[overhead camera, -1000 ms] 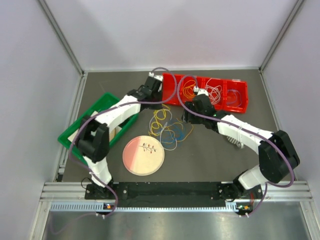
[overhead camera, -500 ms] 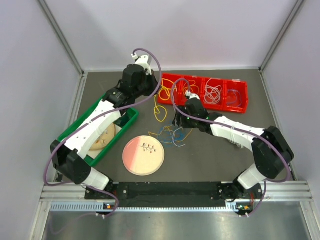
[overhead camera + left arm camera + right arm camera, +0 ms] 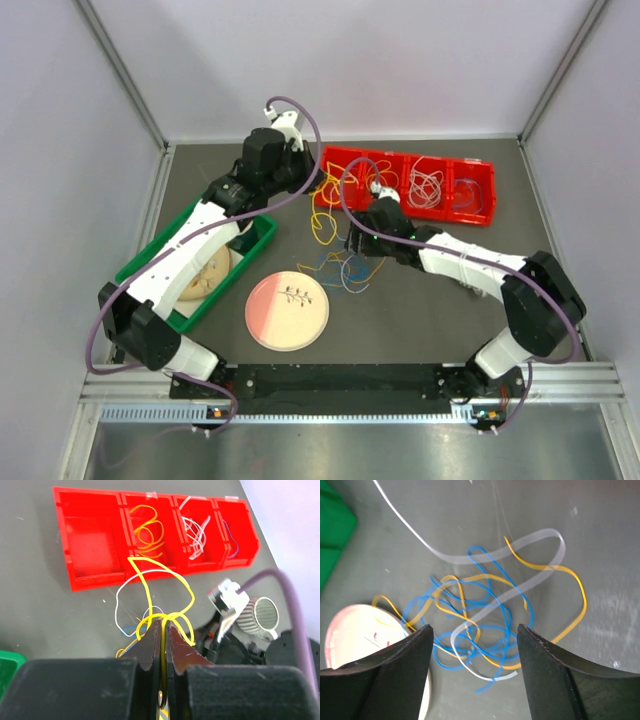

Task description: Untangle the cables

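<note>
The robot's right gripper needs to next grip the raised part (image 3: 341, 239) (image 3: 422, 541) of the white cable, between the tangle and the left gripper.
My left gripper (image 3: 164, 626) is shut on a yellow cable (image 3: 150, 587) whose loops rise in front of its tips; in the top view the cable (image 3: 320, 215) hangs from the left gripper (image 3: 303, 183) beside the red bin. A thin white cable (image 3: 119, 597) trails beside it. A tangle of blue, orange-yellow and white cables (image 3: 480, 615) lies on the dark table. My right gripper (image 3: 475, 630) stands open just above that tangle (image 3: 343, 270), with nothing between its fingers; from above the right gripper (image 3: 362, 245) sits at the tangle's upper right edge.
The red bin (image 3: 345, 195) at the back has several compartments, holding yellow (image 3: 147, 530), white (image 3: 195, 527) and blue-purple (image 3: 231, 532) cables. A green bin (image 3: 150, 250) stands at the left, and a pink plate (image 3: 286, 312) lies in front of the tangle.
The left arm has swung up and back, lifting the yellow cable out of the tangle toward the red bin. The right gripper has shifted left over the remaining tangle and opened wider.
</note>
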Controlling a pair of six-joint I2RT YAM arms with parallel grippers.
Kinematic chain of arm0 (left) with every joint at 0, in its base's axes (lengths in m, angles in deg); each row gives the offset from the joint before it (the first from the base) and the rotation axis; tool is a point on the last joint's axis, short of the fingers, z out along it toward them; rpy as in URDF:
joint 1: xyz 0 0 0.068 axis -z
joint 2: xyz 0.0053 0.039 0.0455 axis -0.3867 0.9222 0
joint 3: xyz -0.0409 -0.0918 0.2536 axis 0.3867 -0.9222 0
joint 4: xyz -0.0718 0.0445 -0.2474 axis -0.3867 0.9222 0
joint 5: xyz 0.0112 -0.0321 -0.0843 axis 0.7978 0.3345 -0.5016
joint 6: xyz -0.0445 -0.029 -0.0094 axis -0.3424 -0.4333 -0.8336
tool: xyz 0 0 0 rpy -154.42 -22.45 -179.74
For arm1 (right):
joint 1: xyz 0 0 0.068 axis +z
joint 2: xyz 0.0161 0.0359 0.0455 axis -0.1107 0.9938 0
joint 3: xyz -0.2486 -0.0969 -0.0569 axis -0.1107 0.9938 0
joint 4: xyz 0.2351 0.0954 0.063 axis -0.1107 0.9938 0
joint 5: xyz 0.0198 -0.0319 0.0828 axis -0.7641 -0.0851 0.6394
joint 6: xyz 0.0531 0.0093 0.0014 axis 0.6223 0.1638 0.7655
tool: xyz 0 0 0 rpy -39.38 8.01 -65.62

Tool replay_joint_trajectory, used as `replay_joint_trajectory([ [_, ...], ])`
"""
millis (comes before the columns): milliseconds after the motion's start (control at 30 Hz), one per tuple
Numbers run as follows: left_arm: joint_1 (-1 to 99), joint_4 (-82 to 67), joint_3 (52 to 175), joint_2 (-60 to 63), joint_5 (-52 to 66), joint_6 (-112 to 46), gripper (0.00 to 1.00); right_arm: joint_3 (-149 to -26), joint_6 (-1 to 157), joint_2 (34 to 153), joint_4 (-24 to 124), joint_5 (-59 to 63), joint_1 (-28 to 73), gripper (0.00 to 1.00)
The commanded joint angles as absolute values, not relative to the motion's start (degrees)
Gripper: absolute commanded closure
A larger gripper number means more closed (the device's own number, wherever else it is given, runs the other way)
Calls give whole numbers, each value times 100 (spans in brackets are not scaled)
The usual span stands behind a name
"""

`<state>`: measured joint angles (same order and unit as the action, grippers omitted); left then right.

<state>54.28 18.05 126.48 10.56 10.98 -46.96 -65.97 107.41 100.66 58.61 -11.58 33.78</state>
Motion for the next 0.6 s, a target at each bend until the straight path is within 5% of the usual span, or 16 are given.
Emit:
replay_joint_trajectory([
  [0, 5369, 1656, 12527, 766, 672, -4684, 100, -7292, 10560, 10236, 5737, -1329, 3442, 32],
  [567, 4903, 996, 12288, 503, -1456, -5563, 100, -8188, 10797, 11220, 4015, -1699, 3460, 34],
])
